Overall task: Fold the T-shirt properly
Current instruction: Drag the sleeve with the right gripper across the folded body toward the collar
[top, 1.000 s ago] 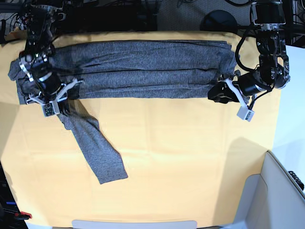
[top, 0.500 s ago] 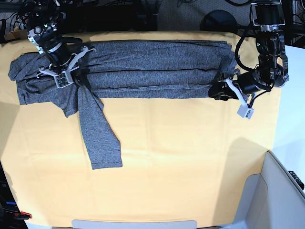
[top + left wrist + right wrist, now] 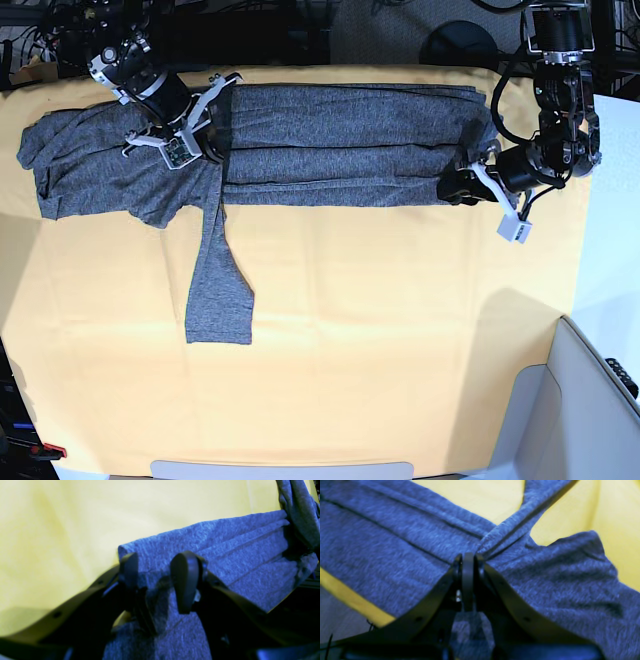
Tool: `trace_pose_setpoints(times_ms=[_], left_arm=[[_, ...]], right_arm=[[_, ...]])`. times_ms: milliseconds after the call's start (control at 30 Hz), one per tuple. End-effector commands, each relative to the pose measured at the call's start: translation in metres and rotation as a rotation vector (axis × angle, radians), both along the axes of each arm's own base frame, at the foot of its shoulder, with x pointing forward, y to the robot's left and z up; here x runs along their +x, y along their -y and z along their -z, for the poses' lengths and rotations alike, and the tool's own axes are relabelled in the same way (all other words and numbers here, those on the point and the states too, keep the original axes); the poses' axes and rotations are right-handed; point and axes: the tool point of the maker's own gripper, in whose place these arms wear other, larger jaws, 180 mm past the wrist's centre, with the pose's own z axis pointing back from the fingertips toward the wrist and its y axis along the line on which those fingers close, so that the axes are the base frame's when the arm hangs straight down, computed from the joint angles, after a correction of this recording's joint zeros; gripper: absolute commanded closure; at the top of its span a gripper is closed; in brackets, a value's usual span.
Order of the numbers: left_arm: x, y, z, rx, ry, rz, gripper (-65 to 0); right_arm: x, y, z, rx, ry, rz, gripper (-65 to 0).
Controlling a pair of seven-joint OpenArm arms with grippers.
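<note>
Next, my right gripper releases the sleeve's top on the T-shirt's folded part, closer to the folded part's near edge [image 3: 192, 138] [image 3: 495, 580], toward my base.
The heather-grey T-shirt [image 3: 340, 150] lies as a long folded band across the far side of the yellow table cloth [image 3: 380, 330]. One long sleeve [image 3: 215, 290] trails toward the front. My right gripper [image 3: 212, 148] is shut on the sleeve's top where it meets the body; in the right wrist view [image 3: 468, 557] the jaws pinch a fold of grey cloth [image 3: 545, 580]. My left gripper [image 3: 452, 186] is at the band's right end. In the left wrist view [image 3: 156, 577] its fingers [image 3: 186, 580] are apart over the shirt [image 3: 237, 552] near its corner, holding nothing.
A pale grey bin [image 3: 590, 400] stands at the front right. The table cloth's right edge [image 3: 582, 250] runs next to a white surface. A black round base [image 3: 460, 45] and cables lie behind the table. A red-handled tool [image 3: 40, 452] lies at the front left.
My right gripper has moved right and toward the back along the shirt, pulling the sleeve with it; the sleeve now hangs nearly straight. The left gripper has barely moved.
</note>
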Motion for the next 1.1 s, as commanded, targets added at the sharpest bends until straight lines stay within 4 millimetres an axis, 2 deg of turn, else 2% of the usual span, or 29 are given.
trace_pose_setpoints(times_ms=[0, 333, 433, 600, 667, 733, 1067], left_arm=[[0.01, -0.004, -0.013, -0.002, 0.051, -0.003, -24.7], [0.01, -0.003, -0.013, -0.004, 0.05, -0.002, -24.7], [0.013, -0.003, -0.016, -0.004, 0.06, -0.002, -24.7], [0.019, -0.002, -0.02, -0.003, 0.072, 0.002, -24.7], [0.018, -0.002, -0.02, -0.002, 0.071, 0.003, -24.7], [0.018, -0.002, -0.02, -0.002, 0.071, 0.003, -24.7], [0.019, -0.002, -0.02, -0.005, 0.075, 0.001, -24.7]], right_arm=[[0.002, -0.002, -0.01, 0.014, 0.036, -0.008, 0.0], [-0.009, 0.007, -0.006, 0.004, 0.007, -0.022, 0.0], [-0.011, 0.005, -0.012, 0.072, -0.003, -0.036, 0.0], [-0.008, 0.017, -0.027, 0.171, 0.001, -0.011, 0.0], [-0.011, 0.028, -0.028, 0.175, -0.007, 0.007, 0.0], [-0.012, 0.029, -0.029, 0.189, -0.013, 0.013, 0.0], [-0.025, 0.027, -0.018, 0.19, -0.06, 0.015, 0.0]])
